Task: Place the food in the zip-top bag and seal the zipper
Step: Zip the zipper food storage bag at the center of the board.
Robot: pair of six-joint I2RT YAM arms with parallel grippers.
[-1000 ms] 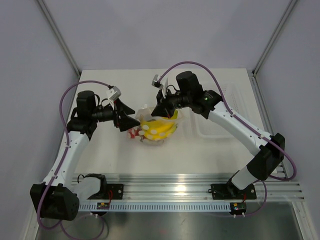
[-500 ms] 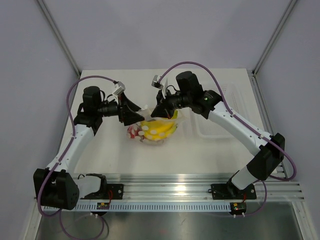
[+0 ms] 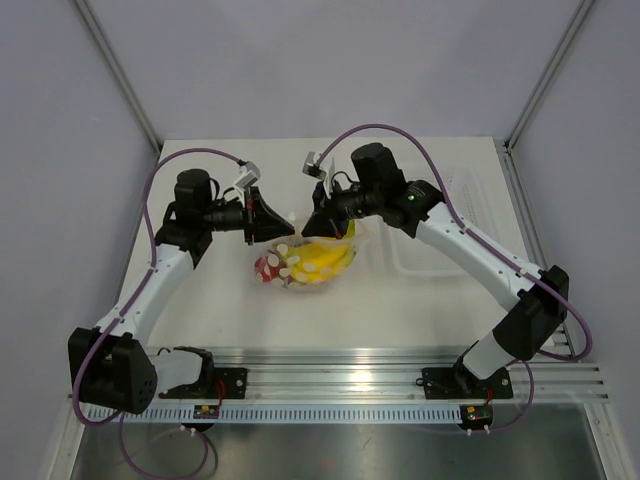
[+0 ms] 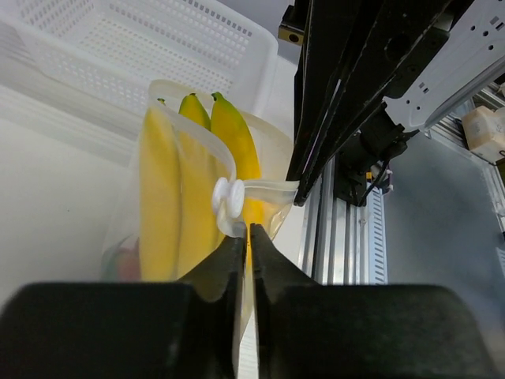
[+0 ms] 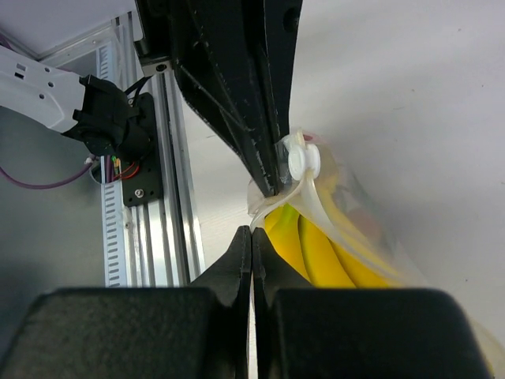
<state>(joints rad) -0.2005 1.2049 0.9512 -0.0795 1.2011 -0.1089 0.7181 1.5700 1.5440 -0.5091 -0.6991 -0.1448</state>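
Observation:
The bag's top edge is pinched by my right gripper short of the white slider, so it should open and take the slider [image 5: 304, 161] to seal the zipper.
The zip-top bag [image 3: 312, 262] rests between both grippers at mid-table. Inside it are the food's yellow bananas [image 3: 322, 258] and red strawberries [image 3: 267, 267]. My left gripper [image 3: 287, 233] is shut on the bag's top edge, just below a white round slider [image 4: 229, 196] on the zipper [image 4: 207, 148]. Bananas [image 4: 166, 197] fill the bag in the left wrist view. My right gripper [image 3: 312, 227] is shut on the bag's corner [image 5: 264, 212] beside the same slider [image 5: 303, 160]. Its tips [image 5: 252, 233] nearly touch the left fingers [image 5: 237, 103].
A white plastic basket [image 3: 432, 243] lies right of the bag, and its holed wall [image 4: 95, 47] shows behind the bag. An aluminium rail [image 3: 380, 362] runs along the near edge. Frame posts [image 3: 120, 75] rise at the far corners.
My left gripper moved right to the bag's top and closed on its edge. The bag's left side lifted a little. The right arm stayed put.

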